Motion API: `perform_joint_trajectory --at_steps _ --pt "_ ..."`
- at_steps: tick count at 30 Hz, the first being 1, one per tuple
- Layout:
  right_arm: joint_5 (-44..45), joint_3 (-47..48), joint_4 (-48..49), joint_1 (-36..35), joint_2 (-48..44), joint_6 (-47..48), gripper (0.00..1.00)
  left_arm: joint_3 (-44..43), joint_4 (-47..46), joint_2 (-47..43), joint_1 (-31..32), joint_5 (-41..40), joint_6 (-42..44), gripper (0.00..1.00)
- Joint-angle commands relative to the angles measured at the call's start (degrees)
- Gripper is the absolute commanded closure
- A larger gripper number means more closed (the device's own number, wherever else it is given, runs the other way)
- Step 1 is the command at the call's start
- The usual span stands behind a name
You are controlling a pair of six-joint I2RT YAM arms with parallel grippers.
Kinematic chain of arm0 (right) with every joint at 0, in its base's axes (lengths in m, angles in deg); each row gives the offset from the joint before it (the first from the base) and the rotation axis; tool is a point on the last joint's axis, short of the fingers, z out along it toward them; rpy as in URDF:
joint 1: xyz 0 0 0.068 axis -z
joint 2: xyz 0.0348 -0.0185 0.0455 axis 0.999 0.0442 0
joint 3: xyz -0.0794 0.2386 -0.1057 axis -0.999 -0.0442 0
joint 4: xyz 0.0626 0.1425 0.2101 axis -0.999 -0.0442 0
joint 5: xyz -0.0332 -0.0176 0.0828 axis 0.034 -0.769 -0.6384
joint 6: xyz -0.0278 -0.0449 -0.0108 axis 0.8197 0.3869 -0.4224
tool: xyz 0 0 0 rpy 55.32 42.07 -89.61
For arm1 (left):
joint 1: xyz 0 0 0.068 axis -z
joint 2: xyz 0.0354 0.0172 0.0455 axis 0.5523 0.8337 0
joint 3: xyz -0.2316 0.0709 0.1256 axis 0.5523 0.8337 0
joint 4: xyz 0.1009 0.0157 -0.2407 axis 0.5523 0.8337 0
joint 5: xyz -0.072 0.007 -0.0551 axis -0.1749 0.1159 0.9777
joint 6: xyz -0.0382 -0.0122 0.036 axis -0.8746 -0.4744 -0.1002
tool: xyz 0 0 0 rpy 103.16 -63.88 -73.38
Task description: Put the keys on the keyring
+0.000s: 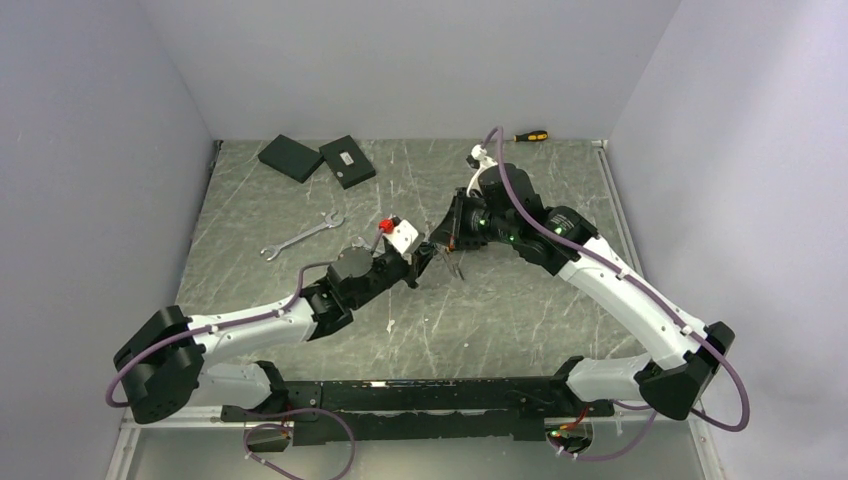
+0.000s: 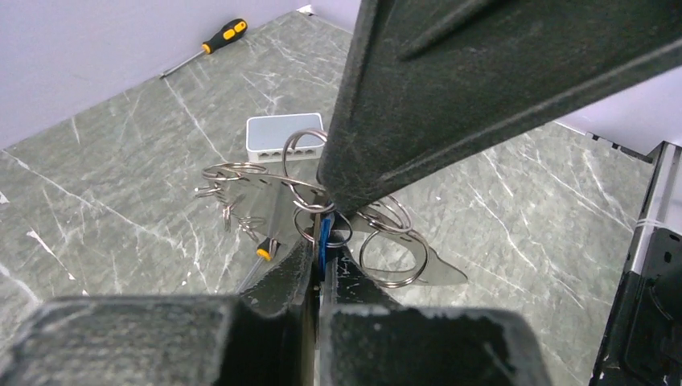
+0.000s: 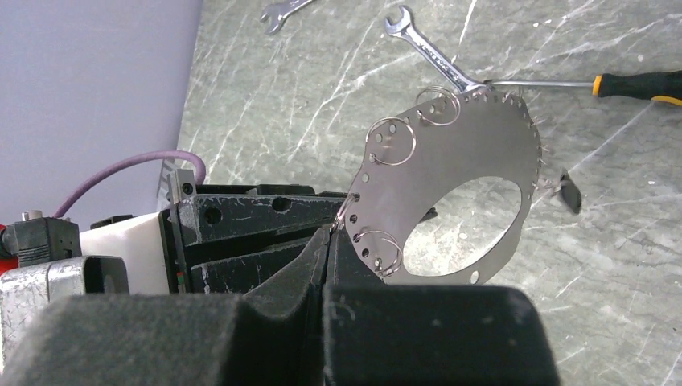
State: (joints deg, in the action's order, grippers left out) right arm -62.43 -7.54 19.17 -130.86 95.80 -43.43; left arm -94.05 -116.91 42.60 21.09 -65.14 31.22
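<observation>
My left gripper will let go of the keyring on the open grey table (image 1: 419, 282), just behind the white fleck.
The keyring (image 3: 482, 153) is a flat silver ring-shaped plate with a perforated rim, carrying several small wire split rings (image 2: 394, 257). My right gripper (image 3: 328, 241) is shut on its rim and holds it above the table at the centre (image 1: 448, 240). My left gripper (image 2: 318, 257) meets it from the left (image 1: 425, 255). Its fingers are pinched on one small split ring (image 2: 322, 229), with a thin blue strip between them. A slim silver spanner (image 1: 300, 237) lies on the table to the left. In the right wrist view, a spanner (image 3: 430, 55) lies beyond the plate, and another's end (image 3: 281, 10) shows at the top.
Two black boxes (image 1: 290, 157) (image 1: 347, 160) lie at the back left. A yellow-and-black screwdriver (image 1: 530, 135) rests by the back wall. A small white box (image 2: 285, 137) stands behind the keyring. Lilac walls enclose three sides of the table.
</observation>
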Motion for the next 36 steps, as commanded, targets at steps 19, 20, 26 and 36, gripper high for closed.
perform_joint_trajectory --at_steps 19,20,26,36 --pt "10.6 -1.1 0.3 1.4 -6.5 9.4 0.48 -25.1 58.1 -8.2 0.3 3.8 22.8 1.0" --pt "12.1 -1.3 0.1 1.5 -7.3 10.5 0.47 -27.0 61.1 -7.6 0.3 3.8 24.1 1.0" --pt "21.2 -5.5 1.4 1.7 -13.1 14.7 0.45 -39.6 78.8 -1.5 0.2 3.8 32.1 1.0" --pt "34.0 -16.3 4.7 1.8 -21.3 14.2 0.43 -55.7 82.7 17.1 -12.9 12.5 34.7 1.0"
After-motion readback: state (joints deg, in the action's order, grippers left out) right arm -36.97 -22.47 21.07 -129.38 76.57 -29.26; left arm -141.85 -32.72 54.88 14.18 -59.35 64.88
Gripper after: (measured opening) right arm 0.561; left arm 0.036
